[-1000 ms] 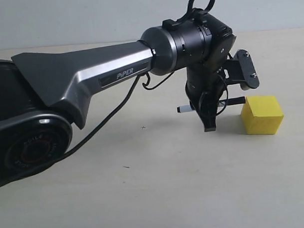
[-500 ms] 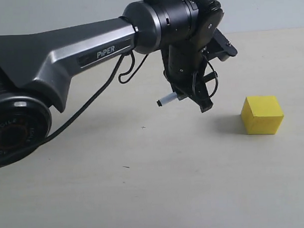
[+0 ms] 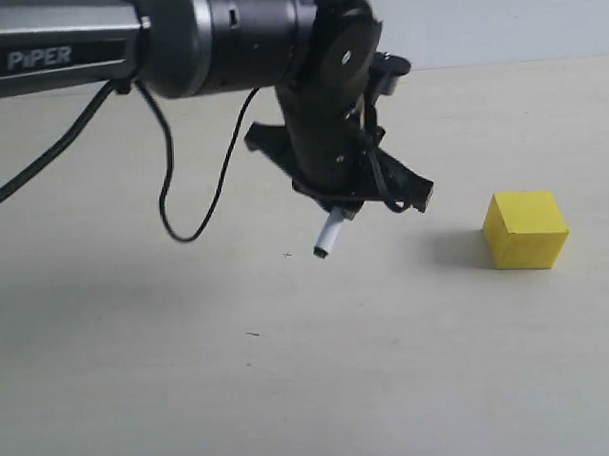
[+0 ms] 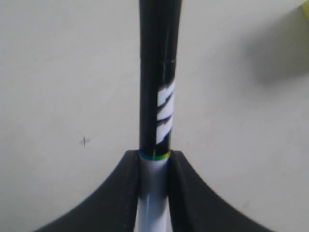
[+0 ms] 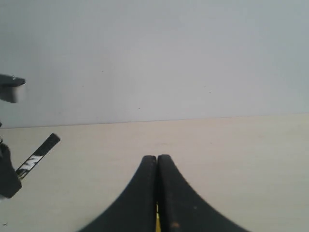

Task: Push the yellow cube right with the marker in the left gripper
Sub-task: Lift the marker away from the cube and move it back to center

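Note:
The robot's left gripper should release the marker on the table, over the small black cross mark [image 3: 289, 260] [image 4: 84, 144].
The yellow cube [image 3: 525, 230] rests on the table at the right, with no gripper touching it. To its left my left gripper [image 3: 415, 194] hangs above the table, shut on the marker [image 3: 329, 234]. The marker is tilted, its white end pointing down and to the left, away from the cube. The left wrist view shows the marker [image 4: 155, 96] clamped between the jaws of the left gripper [image 4: 154, 157], black cap and label sticking out ahead. My right gripper [image 5: 157, 158] is shut with nothing between its tips. It does not show in the exterior view.
The pale wooden table [image 3: 289, 369] runs to a grey wall [image 3: 497, 21] at the back. The left arm's black cable [image 3: 174, 218] loops down under the arm. From the right wrist view, the marker [image 5: 38, 153] shows off to one side.
The left arm has risen and swung left, away from the cube. Its wrist has turned, so the marker went from level beside the cube to tilted, white end down. The cube has not moved.

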